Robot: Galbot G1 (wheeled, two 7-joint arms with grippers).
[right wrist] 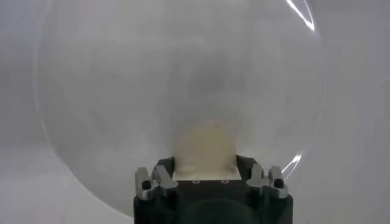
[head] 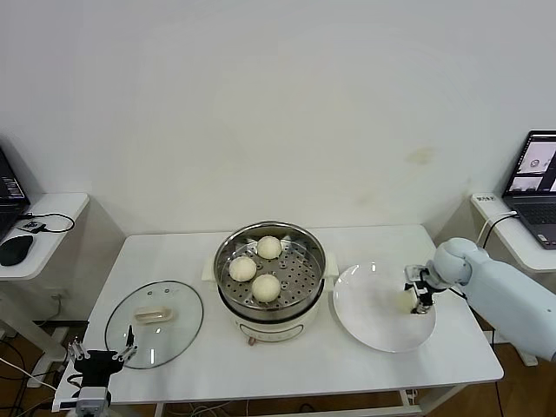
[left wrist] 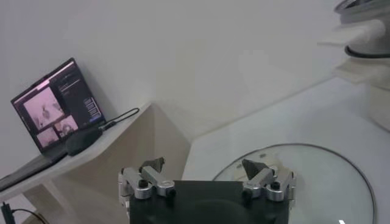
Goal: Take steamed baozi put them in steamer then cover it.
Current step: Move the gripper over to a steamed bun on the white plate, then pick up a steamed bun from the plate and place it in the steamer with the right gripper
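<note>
The robot's right gripper will release the baozi on the steamer tray's empty area (head: 297,266) nearest the white plate.
Three steamed baozi (head: 266,287) sit on the perforated tray inside the steamer (head: 269,328) at the table's centre. A fourth baozi (right wrist: 204,143) lies on the white plate (head: 365,304) to the right. My right gripper (head: 419,300) is down on the plate with its fingers (right wrist: 166,164) pressed against both sides of that bun. The glass lid (head: 155,323) lies flat on the table at the left. At the front left corner, just beside the lid, my left gripper (head: 102,354) hangs open and holds nothing.
A side shelf with a mouse (head: 16,249) and a laptop stands at the far left. Another laptop (head: 534,187) is on a shelf at the far right. A white wall runs behind the table.
</note>
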